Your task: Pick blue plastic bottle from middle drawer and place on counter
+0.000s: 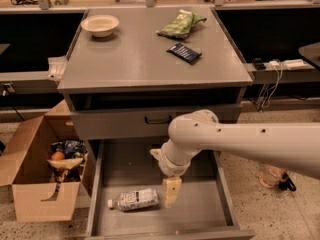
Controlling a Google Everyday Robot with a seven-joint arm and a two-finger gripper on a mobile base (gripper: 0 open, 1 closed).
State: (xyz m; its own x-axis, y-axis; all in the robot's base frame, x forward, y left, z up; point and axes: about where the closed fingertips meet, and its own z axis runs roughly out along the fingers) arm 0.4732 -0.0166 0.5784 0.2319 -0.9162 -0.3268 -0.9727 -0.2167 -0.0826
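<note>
I should grip the blue plastic bottle's base (152, 197), opposite its white cap.
The blue plastic bottle (134, 199) lies on its side on the floor of the open middle drawer (202, 206), white cap pointing left, near the drawer's front left. My gripper (171, 190) hangs down inside the drawer from the white arm (240, 144), just right of the bottle's base and very close to it. Nothing is visibly held. The counter (145, 64) is the grey cabinet top above.
On the counter stand a cream bowl (100, 25), a green snack bag (180, 24) and a dark blue packet (184, 52). The upper drawer front (157, 119) is closed. An open cardboard box (35, 179) of clutter sits left of the drawer. Cables (270, 66) lie at the right.
</note>
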